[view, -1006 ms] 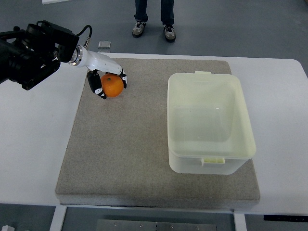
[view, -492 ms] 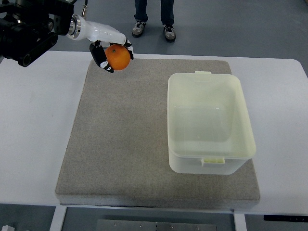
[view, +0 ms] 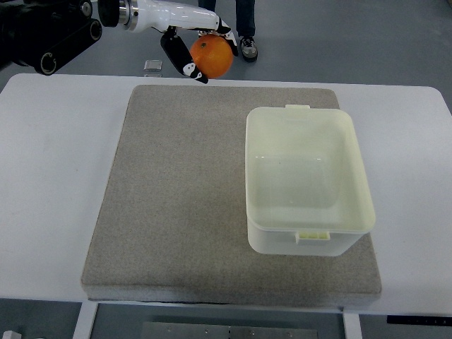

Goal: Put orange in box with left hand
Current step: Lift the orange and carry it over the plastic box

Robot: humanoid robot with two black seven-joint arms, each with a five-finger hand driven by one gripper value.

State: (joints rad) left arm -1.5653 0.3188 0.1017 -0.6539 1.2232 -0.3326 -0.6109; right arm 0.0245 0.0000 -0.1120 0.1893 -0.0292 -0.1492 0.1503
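Note:
My left gripper needs to let go of the orange, and then it will rest on the far half of the pale translucent box's bottom [view: 294, 169].
My left hand [view: 201, 51] is shut on the orange [view: 212, 58] and holds it high in the air, over the far edge of the grey mat [view: 183, 191]. Its arm comes in from the top left. The pale translucent box [view: 306, 179] stands open and empty on the right side of the mat, well to the right of and nearer than the hand. The right arm is out of view.
The mat lies on a white table [view: 49, 176]. A small metal object [view: 153, 66] lies on the floor beyond the table's far edge. A person's shoe [view: 248, 46] shows at the top, just behind the orange.
The left hand has lifted the orange off the mat and carried it up and to the right, toward the box side.

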